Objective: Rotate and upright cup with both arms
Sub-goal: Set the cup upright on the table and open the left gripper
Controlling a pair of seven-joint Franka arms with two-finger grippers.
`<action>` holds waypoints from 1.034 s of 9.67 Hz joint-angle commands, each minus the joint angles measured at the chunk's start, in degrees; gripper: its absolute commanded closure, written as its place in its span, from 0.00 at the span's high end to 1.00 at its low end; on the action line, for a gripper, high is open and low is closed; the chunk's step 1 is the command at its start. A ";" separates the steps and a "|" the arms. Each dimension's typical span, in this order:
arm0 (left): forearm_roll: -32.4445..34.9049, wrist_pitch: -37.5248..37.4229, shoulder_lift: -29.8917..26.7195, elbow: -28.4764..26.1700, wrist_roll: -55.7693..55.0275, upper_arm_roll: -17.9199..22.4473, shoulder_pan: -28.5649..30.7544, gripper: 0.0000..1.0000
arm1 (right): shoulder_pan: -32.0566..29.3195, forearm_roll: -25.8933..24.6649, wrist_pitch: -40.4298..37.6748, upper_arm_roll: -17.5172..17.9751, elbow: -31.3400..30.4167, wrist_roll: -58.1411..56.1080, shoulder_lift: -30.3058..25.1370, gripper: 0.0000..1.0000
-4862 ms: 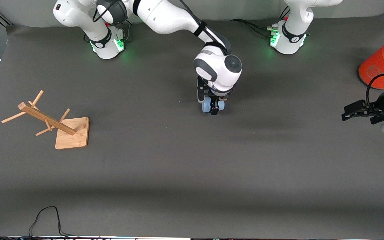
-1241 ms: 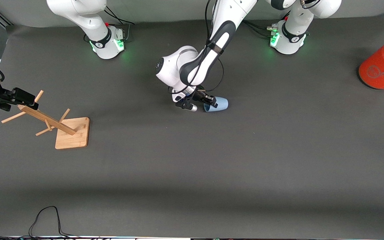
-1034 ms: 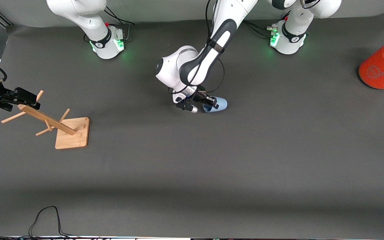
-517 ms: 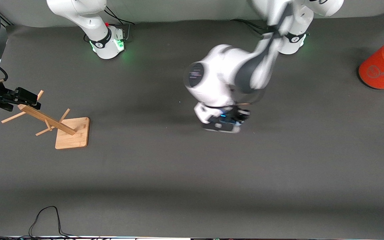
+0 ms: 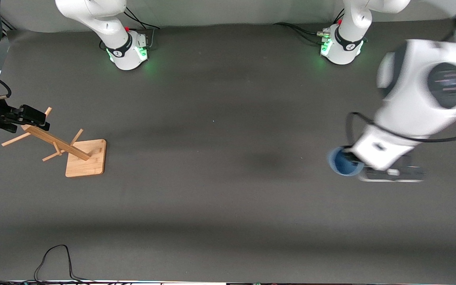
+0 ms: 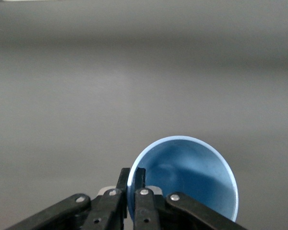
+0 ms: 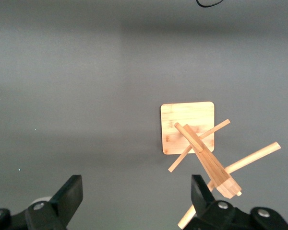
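Observation:
Next, I should lower the pale blue cup in my left gripper to the bare table [image 5: 362, 167], across from the wooden rack; it's still too high up to release.
The pale blue cup [image 5: 343, 163] hangs in the air over the table toward the left arm's end, its open mouth turned up toward the front camera. My left gripper [image 6: 133, 178] is shut on the cup [image 6: 192, 177], pinching its rim with one finger inside and one outside. The blurred left wrist covers most of that hand in the front view. My right gripper [image 5: 35, 116] waits open over the top of the wooden rack at the right arm's end of the table; in its wrist view the right gripper [image 7: 137, 196] has nothing between its fingers.
A wooden peg rack [image 5: 82, 158] on a square base stands upright near the right arm's end, seen also as the rack [image 7: 188, 125] in the right wrist view. A black cable [image 5: 54, 255] loops at the table's edge nearest the front camera.
The left arm has lifted the cup off the middle of the table and swung it toward the left arm's end, turning its mouth upward. The right arm has risen and moved over to the rack.

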 commanded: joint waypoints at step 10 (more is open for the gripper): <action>-4.22 48.20 -3.38 -43.61 20.15 -0.47 12.30 0.00 | 0.68 -0.04 1.37 0.02 -0.49 -0.73 0.00 1.00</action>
